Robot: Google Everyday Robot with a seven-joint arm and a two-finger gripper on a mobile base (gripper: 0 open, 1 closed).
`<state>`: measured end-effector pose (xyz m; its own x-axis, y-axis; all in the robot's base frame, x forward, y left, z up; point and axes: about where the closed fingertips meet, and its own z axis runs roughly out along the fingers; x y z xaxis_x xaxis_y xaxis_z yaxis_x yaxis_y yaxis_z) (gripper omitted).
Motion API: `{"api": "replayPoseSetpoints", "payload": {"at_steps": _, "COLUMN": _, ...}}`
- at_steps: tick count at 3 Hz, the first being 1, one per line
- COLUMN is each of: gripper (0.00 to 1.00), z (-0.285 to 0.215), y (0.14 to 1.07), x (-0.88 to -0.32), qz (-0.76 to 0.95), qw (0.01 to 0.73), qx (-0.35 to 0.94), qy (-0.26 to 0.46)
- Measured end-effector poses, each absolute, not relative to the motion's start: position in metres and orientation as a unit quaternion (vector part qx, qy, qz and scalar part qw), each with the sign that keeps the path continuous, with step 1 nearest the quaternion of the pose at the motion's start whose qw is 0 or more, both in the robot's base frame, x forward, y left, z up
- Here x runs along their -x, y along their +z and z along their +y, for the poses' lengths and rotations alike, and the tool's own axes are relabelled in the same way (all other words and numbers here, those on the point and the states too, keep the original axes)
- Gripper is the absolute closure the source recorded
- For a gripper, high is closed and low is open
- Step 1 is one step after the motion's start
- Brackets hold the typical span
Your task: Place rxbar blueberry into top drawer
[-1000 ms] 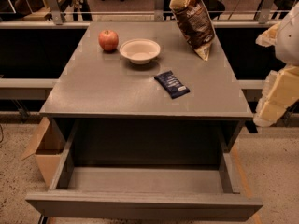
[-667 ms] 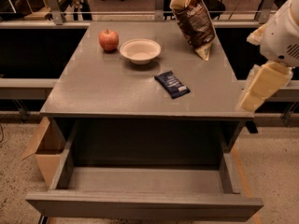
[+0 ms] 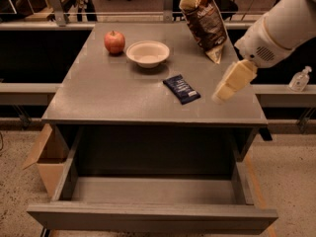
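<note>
I will next close on the middle of the rxbar blueberry [image 3: 179,88], leaving both bar ends free.
The rxbar blueberry [image 3: 181,89], a flat dark navy bar with white print, lies on the grey tabletop [image 3: 113,93], right of centre. The top drawer [image 3: 148,220] is pulled wide open below the table's front edge, and its inside shows nothing in it. My gripper [image 3: 219,95], cream-coloured, hangs from the white arm [image 3: 281,26] that comes in from the upper right. It hovers above the table's right side, a short way right of the bar, not touching it and holding nothing.
A red apple [image 3: 114,42] and a white bowl [image 3: 147,53] sit at the back of the table. A brown chip bag [image 3: 203,21] stands at the back right, near the arm. A cardboard box [image 3: 42,157] is on the floor at left. A sanitizer bottle [image 3: 299,79] stands on the right ledge.
The arm and gripper have moved left from beyond the table's right edge to above its right side, closer to the bar. The bar and drawer have not moved.
</note>
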<state>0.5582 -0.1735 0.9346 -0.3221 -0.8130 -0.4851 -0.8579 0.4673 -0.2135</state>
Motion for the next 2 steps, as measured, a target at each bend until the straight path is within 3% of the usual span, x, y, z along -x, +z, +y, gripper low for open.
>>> {"api": "replayPoseSetpoints", "payload": {"at_steps": 2, "gripper": 0.00, "z": -0.145, "y": 0.888, "x": -0.618, "qz": 0.811, "qw": 0.304, "qx": 0.490, "qy": 0.103}}
